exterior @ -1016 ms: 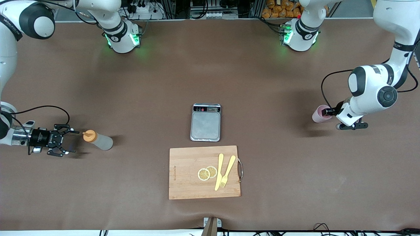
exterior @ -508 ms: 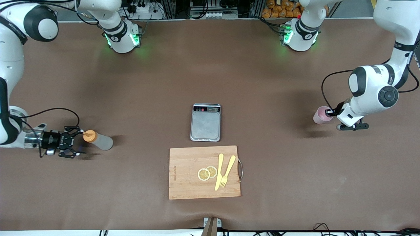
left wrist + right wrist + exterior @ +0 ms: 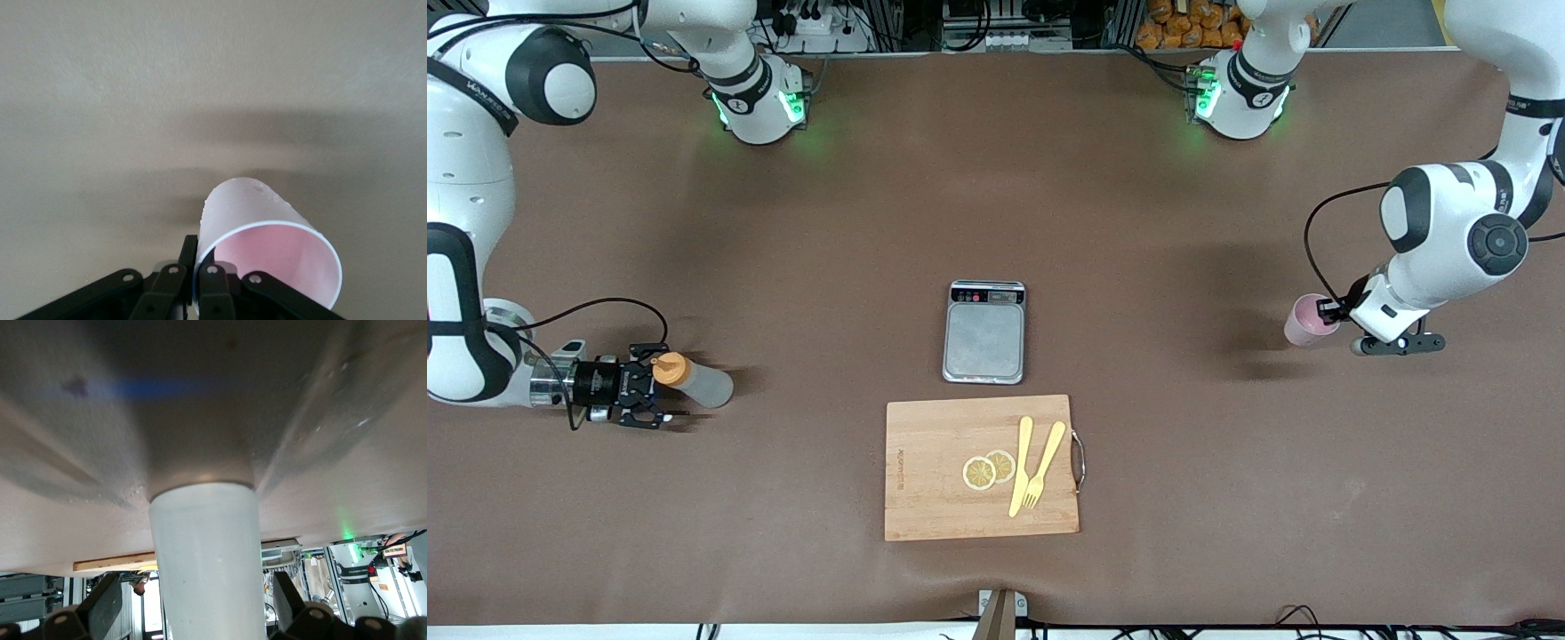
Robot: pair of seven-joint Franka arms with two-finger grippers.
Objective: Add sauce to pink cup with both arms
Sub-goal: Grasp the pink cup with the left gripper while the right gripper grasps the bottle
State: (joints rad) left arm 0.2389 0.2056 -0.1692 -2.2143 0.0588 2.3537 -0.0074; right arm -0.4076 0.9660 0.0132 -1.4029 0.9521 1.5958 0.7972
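Next, I close my right gripper on the translucent body [image 3: 692, 379] [image 3: 209, 603] of the sauce bottle, under the bottle's orange cap.
The sauce bottle [image 3: 698, 382] stands upright on the brown table at the right arm's end, orange cap [image 3: 668, 368] on top [image 3: 651, 392]. That gripper is open, its fingers on either side of the bottle's body. In the right wrist view the bottle's translucent body [image 3: 203, 560] fills the gap between the two fingers [image 3: 100, 607], apart from both. My left gripper [image 3: 1332, 310] is shut on the rim of the pink cup [image 3: 1306, 321] and holds it tilted at the left arm's end. In the left wrist view one finger [image 3: 189, 253] is outside the cup [image 3: 247, 207] and one inside.
A grey scale [image 3: 984, 333] sits mid-table. Nearer the front camera lies a wooden cutting board [image 3: 934, 498] with two lemon slices [image 3: 987, 468], a yellow knife and a yellow fork [image 3: 1039, 467].
My right gripper has moved along the table to the bottle and now straddles its body. My left gripper with the cup has shifted slightly toward the left arm's end.
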